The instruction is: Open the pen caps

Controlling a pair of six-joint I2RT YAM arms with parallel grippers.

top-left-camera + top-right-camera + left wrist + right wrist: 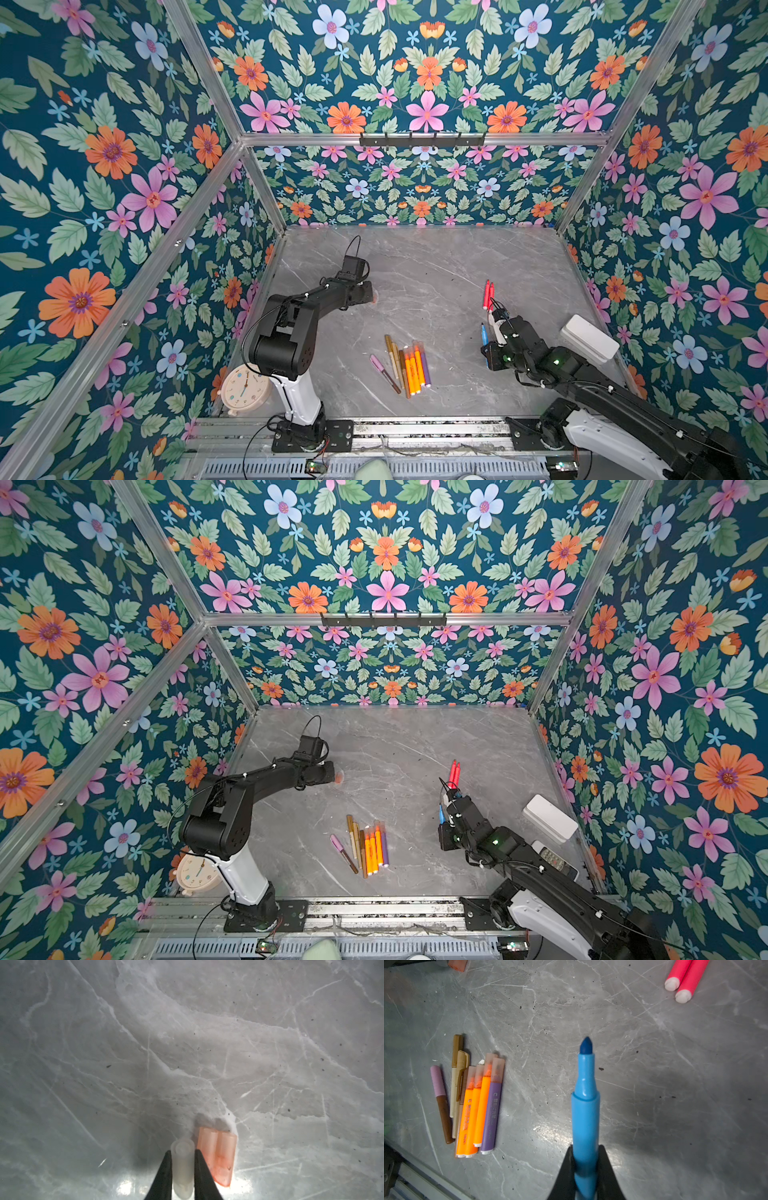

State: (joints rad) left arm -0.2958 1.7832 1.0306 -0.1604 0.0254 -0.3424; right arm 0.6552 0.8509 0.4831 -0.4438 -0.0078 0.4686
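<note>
I need to set the clear whitish pen cap on the table (368, 297) (188, 1156) next to the two orange-red pen caps with my left gripper.
My left gripper (182, 1152) is shut on a clear whitish pen cap (182, 1167), low over the table's left middle (371, 293). Two translucent orange-red pen caps (216, 1153) lie side by side right beside it. My right gripper (585, 1149) is shut on an uncapped blue pen (585, 1105), tip bare; in both top views it is at the right (483, 334). Two red pens (488, 295) lie beyond it. Several capped pens (409, 368) lie bunched at the front middle, with orange caps (492, 1068), a pink cap (437, 1080) and a gold cap (457, 1049).
A round clock (243, 388) stands at the front left behind the left arm's base. A white box (590, 338) and a remote (555, 858) lie along the right wall. Floral walls enclose the grey marble table (436, 257); a metal rail (415, 428) runs along the front.
</note>
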